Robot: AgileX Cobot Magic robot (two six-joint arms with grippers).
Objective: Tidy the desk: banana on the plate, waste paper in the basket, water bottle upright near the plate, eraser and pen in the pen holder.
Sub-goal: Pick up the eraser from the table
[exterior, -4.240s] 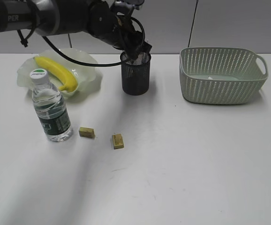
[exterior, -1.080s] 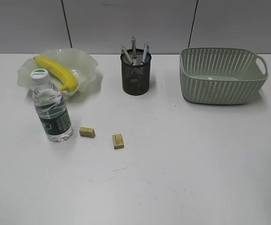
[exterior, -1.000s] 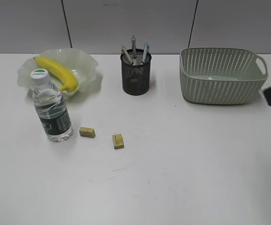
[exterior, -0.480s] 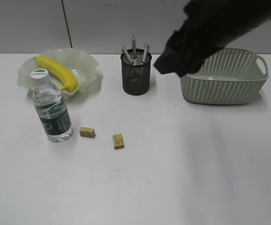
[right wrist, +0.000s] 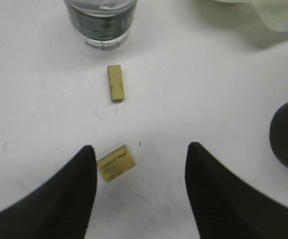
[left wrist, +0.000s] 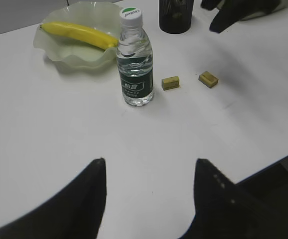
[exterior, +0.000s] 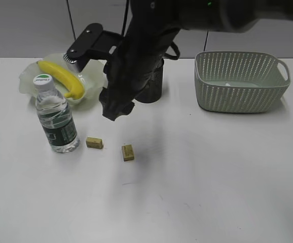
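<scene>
My right gripper is to move next to the tan eraser that is beside the water bottle and close on that eraser's long sides (exterior: 94,143) (right wrist: 115,83).
The banana (exterior: 60,78) lies in the wavy green plate (exterior: 93,71), and the water bottle (exterior: 55,115) stands upright in front of it. Two tan erasers (exterior: 94,143) (exterior: 127,152) rest on the desk. My right gripper (exterior: 114,110) hangs open above them; in the right wrist view the nearer eraser (right wrist: 116,163) lies just by the left fingertip (right wrist: 86,152) of the right gripper (right wrist: 139,149). The arm hides most of the pen holder (exterior: 155,88) and the pens. My left gripper (left wrist: 150,167) is open over bare desk. The waste paper shows only as a white tip (exterior: 227,84) in the basket (exterior: 240,81).
In the left wrist view the desk's front edge (left wrist: 263,167) runs close by on the right. The right arm (exterior: 151,30) spans the back of the desk from the upper right to the plate. The second eraser (right wrist: 115,82) lies between the gripper and the bottle (right wrist: 101,20).
The left arm has drawn back from the pen holder, leaving pens in it. The right arm has swung in from the right edge, past the basket, to above the erasers.
</scene>
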